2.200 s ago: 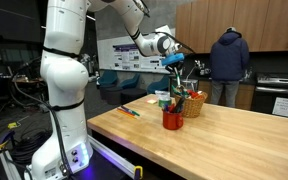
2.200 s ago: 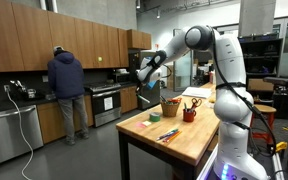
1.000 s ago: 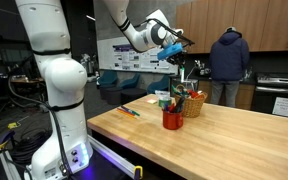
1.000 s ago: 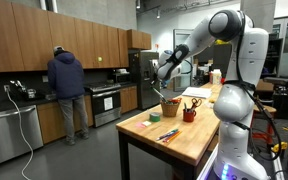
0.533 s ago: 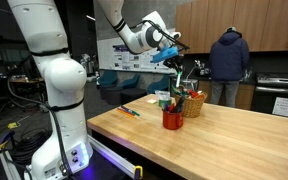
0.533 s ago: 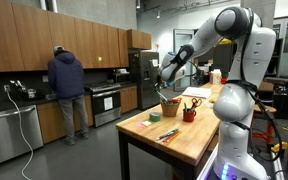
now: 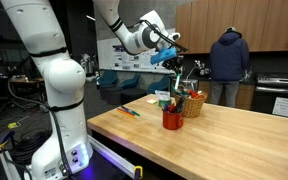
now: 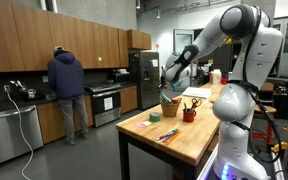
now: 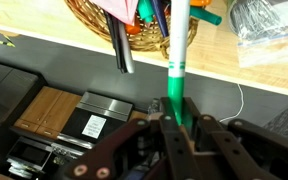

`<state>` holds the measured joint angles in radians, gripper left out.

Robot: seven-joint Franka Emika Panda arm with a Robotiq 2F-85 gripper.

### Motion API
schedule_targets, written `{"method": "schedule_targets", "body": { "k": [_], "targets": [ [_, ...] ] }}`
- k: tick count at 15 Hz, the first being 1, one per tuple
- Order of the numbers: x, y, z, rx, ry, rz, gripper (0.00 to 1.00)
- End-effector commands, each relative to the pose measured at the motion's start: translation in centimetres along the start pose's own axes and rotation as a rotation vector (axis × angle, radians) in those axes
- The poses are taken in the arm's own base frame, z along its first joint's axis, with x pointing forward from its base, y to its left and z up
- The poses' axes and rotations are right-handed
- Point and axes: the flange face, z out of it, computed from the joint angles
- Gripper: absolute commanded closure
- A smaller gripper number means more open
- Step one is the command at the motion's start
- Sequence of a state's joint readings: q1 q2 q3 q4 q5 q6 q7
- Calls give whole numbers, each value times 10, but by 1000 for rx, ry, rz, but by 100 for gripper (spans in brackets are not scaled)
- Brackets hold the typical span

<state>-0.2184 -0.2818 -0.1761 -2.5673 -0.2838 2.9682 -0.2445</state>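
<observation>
Next, I open my gripper and let go of the green-and-white marker, now held close to the top of the basket, among the pens in the wicker basket (image 7: 182,92) (image 9: 152,32).
My gripper (image 9: 176,118) is shut on a green-and-white marker (image 9: 178,50), whose green end sits between the fingers while the white barrel points away toward the table. Beyond the marker's far end lies a wicker basket (image 9: 104,15) holding several pens. In both exterior views the gripper (image 7: 173,48) (image 8: 170,76) hangs just a short way above the basket (image 7: 194,105) (image 8: 170,107), with the marker close to the basket's top, at the far side of the wooden table (image 7: 214,145). A red cup (image 7: 172,119) (image 8: 190,115) with pens stands beside the basket.
Several loose markers (image 7: 131,111) (image 8: 168,134) lie on the table near its edge. A clear plastic package (image 9: 269,25) lies beside the basket. A person in a blue hoodie (image 7: 229,62) (image 8: 66,85) stands at the kitchen counter beyond the table.
The arm has brought the gripper with the marker in toward the basket. Over the last half second it has barely shifted. The gripper stays shut.
</observation>
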Motion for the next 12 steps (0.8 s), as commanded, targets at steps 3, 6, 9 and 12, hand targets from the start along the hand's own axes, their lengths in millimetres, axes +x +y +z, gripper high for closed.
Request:
{"method": "schedule_targets", "body": {
  "k": [3,6,9,12],
  "targets": [
    [-13,11,-6,-11,3,-35,96],
    [-12,21,-1,-18,-13,-73,96],
    [-9,28,6,-15,-16,-109,96],
    [-6,34,13,-6,-19,-142,96]
  ]
}}
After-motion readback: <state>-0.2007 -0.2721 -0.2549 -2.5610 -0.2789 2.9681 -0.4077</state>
